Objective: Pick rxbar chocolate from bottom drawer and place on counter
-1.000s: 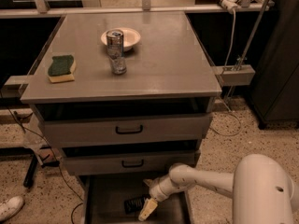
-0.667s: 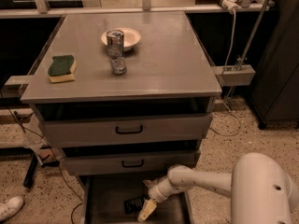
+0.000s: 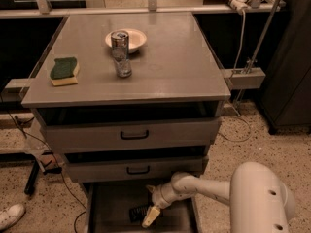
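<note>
Next, my gripper should go to the middle of the rxbar chocolate [image 3: 141, 215] in the open bottom drawer and close there.
The bottom drawer [image 3: 112, 212] stands pulled open under the two black-handled drawers. The rxbar chocolate [image 3: 137, 212] is a small dark bar lying flat on the drawer floor, partly hidden by the gripper. My gripper [image 3: 149, 212] reaches down into the drawer from the right on the white arm, right beside and over the bar, with two pale fingertips [image 3: 150, 217] showing. The counter [image 3: 160, 67] is the broad grey top of the cabinet above.
On the counter stand a white bowl [image 3: 132, 37], a tall silver can [image 3: 119, 39] and a green-and-yellow sponge [image 3: 64, 71]. A white shoe [image 3: 10, 216] lies on the floor at the left. Cables run along the floor and at the right.
The gripper has stayed in the bottom drawer next to the dark bar, with hardly any visible shift. Nothing on the counter has moved.
</note>
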Robot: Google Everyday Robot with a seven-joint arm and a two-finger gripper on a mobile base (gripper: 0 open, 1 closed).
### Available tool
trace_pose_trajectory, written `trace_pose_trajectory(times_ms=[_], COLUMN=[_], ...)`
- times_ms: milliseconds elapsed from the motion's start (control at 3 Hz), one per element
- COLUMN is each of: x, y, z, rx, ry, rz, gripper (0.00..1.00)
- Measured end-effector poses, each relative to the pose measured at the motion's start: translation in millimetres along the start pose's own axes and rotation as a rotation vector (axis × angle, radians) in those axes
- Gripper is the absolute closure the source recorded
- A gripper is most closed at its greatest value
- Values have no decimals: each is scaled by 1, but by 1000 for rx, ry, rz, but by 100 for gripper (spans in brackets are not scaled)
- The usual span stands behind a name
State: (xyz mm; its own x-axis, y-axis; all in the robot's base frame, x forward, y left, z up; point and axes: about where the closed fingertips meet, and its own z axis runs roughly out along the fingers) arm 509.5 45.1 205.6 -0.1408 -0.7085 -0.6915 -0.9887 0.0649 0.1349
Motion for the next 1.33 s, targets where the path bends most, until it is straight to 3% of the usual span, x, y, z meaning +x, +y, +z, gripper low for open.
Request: trace_pose_trajectory(times_ms=[667,1000,1333], x=[-1,-6,-7], y=[1,0,6], z=[8,28,49], rx=[-9,-31,-56], ry=[22,35,7], rz=[-23,-75,-98], gripper=[0,0,0])
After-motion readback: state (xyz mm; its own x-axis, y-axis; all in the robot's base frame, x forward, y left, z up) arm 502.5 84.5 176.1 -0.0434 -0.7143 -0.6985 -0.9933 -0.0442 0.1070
